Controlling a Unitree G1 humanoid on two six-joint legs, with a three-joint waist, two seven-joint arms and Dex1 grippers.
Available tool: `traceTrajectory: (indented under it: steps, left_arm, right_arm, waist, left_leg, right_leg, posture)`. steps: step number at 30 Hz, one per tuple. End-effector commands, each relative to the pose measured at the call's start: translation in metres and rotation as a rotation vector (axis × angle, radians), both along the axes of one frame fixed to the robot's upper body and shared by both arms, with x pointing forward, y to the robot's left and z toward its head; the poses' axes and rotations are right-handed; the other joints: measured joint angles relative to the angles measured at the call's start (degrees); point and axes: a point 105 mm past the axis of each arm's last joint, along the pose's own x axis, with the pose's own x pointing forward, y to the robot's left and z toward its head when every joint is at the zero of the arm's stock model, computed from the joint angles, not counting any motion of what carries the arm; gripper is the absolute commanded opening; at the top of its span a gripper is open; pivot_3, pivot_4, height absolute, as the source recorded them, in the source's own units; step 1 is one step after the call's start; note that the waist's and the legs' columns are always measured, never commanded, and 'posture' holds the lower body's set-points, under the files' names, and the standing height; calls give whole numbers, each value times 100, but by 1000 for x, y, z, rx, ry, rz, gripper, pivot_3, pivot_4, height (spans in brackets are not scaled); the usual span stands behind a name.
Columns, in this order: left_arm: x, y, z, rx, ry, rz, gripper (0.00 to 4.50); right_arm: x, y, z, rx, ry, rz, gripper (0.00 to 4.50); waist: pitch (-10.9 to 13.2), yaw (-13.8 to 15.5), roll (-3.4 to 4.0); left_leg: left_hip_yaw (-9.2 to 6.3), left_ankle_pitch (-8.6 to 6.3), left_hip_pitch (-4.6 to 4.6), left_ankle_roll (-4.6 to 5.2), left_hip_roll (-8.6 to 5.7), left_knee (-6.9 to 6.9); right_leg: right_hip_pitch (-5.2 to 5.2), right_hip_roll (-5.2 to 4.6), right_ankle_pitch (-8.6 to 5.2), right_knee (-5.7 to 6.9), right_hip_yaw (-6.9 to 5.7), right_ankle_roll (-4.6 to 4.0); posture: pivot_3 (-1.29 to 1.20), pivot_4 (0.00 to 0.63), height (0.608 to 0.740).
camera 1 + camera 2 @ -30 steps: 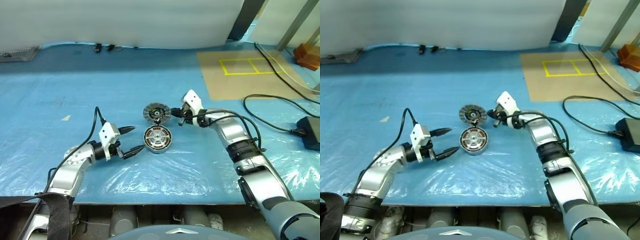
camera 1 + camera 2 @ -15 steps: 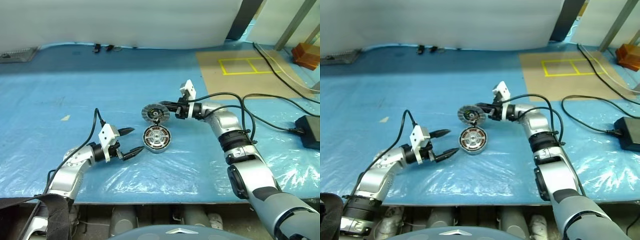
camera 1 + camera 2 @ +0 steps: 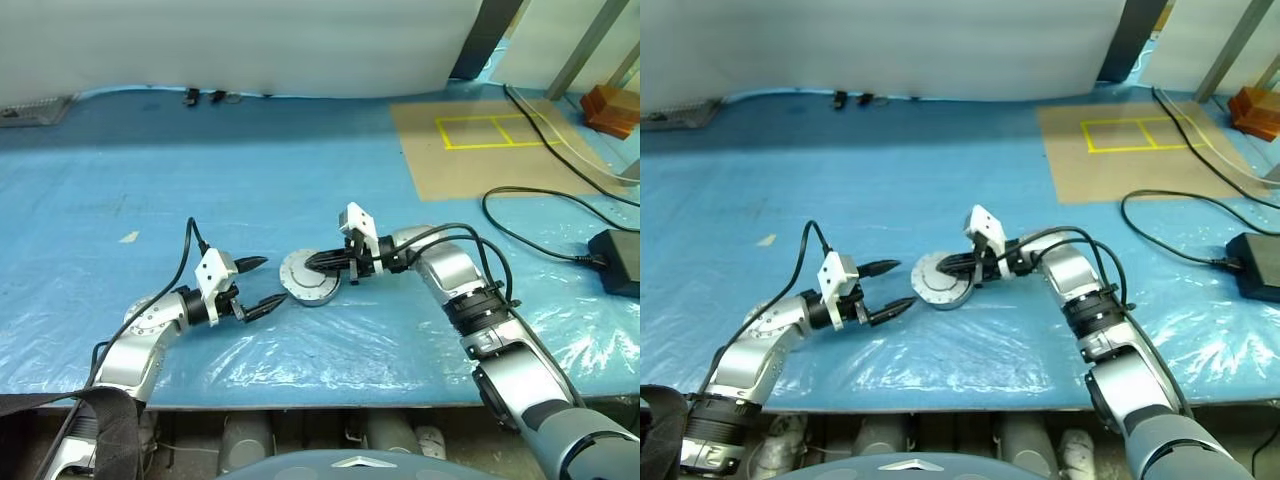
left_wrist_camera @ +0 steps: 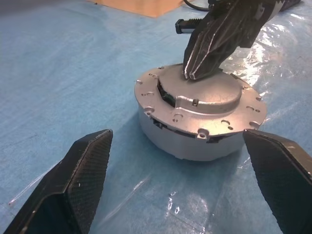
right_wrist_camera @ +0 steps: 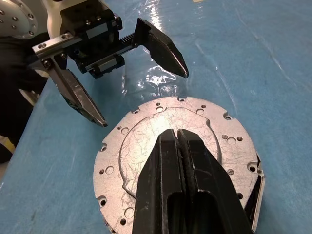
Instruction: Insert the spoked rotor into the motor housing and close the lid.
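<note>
A dark gap shows between the lid's edge and the motor housing; my shut right gripper must open, grip the lid's raised centre (image 4: 209,94), then close the lid.
The lid (image 3: 300,277) lies flat on the motor housing (image 4: 178,145), plain grey metal face with small screw holes up (image 5: 142,137). The spoked rotor is hidden beneath it. My right gripper (image 5: 176,134) is shut, its fingertips (image 4: 194,72) resting on the lid's top near the centre, holding nothing. My left gripper (image 3: 271,281) is open just left of the housing, one finger on either side of its near-left flank, not touching it. The housing's coils are covered; a thin dark gap shows between lid and housing wall (image 4: 163,93).
The work surface is a blue sheet (image 3: 200,180) under crinkled clear film. A cardboard patch (image 3: 470,150) with a yellow taped rectangle lies back right. Black cables (image 3: 540,215) and a power brick (image 3: 618,260) sit to the right. The table's front edge (image 3: 330,402) is near.
The lid, which was upright behind the housing, tipped down and now sits face down on the housing, covering the rotor. My right gripper swung left and toward me with it. The left arm stayed still.
</note>
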Motion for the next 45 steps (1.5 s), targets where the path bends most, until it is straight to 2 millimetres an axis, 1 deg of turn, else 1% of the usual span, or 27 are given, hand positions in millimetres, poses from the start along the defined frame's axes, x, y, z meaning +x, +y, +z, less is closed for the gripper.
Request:
traceTrajectory:
  steps: [1, 4, 7, 9, 10, 12, 15, 21, 22, 26, 30, 33, 35, 36, 40, 45]
  left_arm:
    - [-2, 2, 9, -8, -30, -6, 4500]
    - [-2, 2, 8, -7, -28, -9, 4500]
    - [-1, 2, 9, -5, -28, -13, 4500]
    - [-1, 2, 9, -5, -29, -14, 4500]
    - [-1, 2, 9, -5, -30, -16, 4500]
    - [-1, 2, 9, -1, -32, -21, 4500]
    - [-2, 3, 10, 0, -33, -23, 4500]
    - [-2, 3, 9, 1, -29, -22, 4500]
    - [-2, 3, 9, 1, -29, -22, 4500]
    - [-2, 3, 9, 1, -29, -21, 4500]
    - [-2, 3, 9, 3, -30, -18, 4500]
    - [-2, 3, 9, 2, -30, -17, 4500]
    - [-2, 2, 9, 1, -30, -15, 4500]
    - [-2, 2, 9, 0, -30, -15, 4500]
    - [-2, 2, 9, -3, -30, -13, 4500]
    - [-1, 0, 9, -8, -30, -14, 4500]
  right_arm:
    - [-5, -2, -14, -39, 8, -20, 39]
    - [-2, 2, -1, 32, 8, -59, 39]
    - [3, 7, 17, 107, 5, -102, 39]
    - [4, 9, 21, 105, -24, -111, 418]
    - [3, 10, 24, 109, -37, -114, 630]
    - [1, 13, 28, 119, -53, -119, 1264]
    - [-2, 16, 31, 122, -72, -127, 2333]
    - [-13, 18, 19, 67, -94, -121, 4364]
    - [-13, 17, 16, 53, -97, -125, 4440]
    - [-8, 14, 6, 12, -142, -169, 4440]
    - [-5, 12, 3, -3, -164, -180, 4440]
    - [-4, 9, -1, -23, -179, -183, 3839]
    - [-5, 7, -4, -31, -174, -178, 3177]
    - [-6, 7, -4, -33, -171, -174, 2983]
    - [-9, 6, -5, -33, -163, -159, 2987]
    - [-4, 2, 7, -43, -198, -156, 2987]
  waist:
    - [0, 2, -1]
    - [0, 0, 0]
    - [0, -4, 0]
    - [0, 4, 0]
    - [0, 6, 0]
    - [0, 7, 0]
    - [0, 5, 0]
    - [0, 7, 0]
    - [0, 3, 0]
    - [0, 0, 0]
    - [0, 2, 0]
    - [0, 2, 0]
    - [0, 3, 0]
    - [0, 3, 0]
    - [0, 4, 0]
    - [0, 15, 0]
  left_leg:
    - [0, 0, 1, 0, 0, 0]
    - [0, 0, 5, 0, -1, 0]
    - [0, 0, 6, -1, 0, 0]
    - [0, 1, 4, -2, -1, 0]
    - [-1, 1, 2, -2, -1, 0]
    - [-1, 1, 0, -2, -1, -2]
    - [-1, 1, -2, -3, -1, -6]
    - [-1, 0, -1, -4, -2, -8]
    - [-1, 0, -1, -5, -2, -8]
    - [-1, -10, 0, -22, -2, -8]
    - [-1, -10, -1, -22, -2, -8]
    - [-1, -10, -1, -22, -3, -8]
    - [-1, -10, 0, -22, -3, -7]
    - [-1, -10, 0, -22, -3, -7]
    - [-1, -10, 0, -21, -3, -7]
    - [-2, -9, -2, -20, -5, -7]
  right_leg:
    - [2, 0, 0, 0, 0, 0]
    - [5, 0, 0, 0, 1, 0]
    - [5, 0, 0, 0, 1, 0]
    - [4, 0, 0, 0, 1, 0]
    - [3, 0, 0, -2, 1, 0]
    - [3, 0, 0, -5, 1, 0]
    - [2, 0, 0, -8, 1, 0]
    - [2, 0, 1, -11, 1, 1]
    - [2, 0, 0, -11, 1, 2]
    - [2, 0, 1, -11, 1, 2]
    - [2, 0, 1, -11, 1, 2]
    - [2, 0, 1, -11, 1, 2]
    - [3, 0, 1, -10, 1, 3]
    - [3, 0, 1, -10, 1, 3]
    - [3, 0, 1, -10, 1, 3]
    - [3, -1, 1, -11, 1, 3]
  posture:
    - [0, 150, 740]
    - [0, 150, 740]
    - [0, 150, 740]
    - [0, 150, 740]
    - [0, 150, 740]
    - [0, 150, 740]
    - [0, 150, 740]
    - [0, 150, 740]
    - [0, 150, 740]
    - [0, 150, 740]
    - [0, 150, 740]
    - [0, 150, 740]
    - [0, 150, 740]
    - [0, 150, 740]
    - [0, 150, 740]
    - [0, 150, 740]
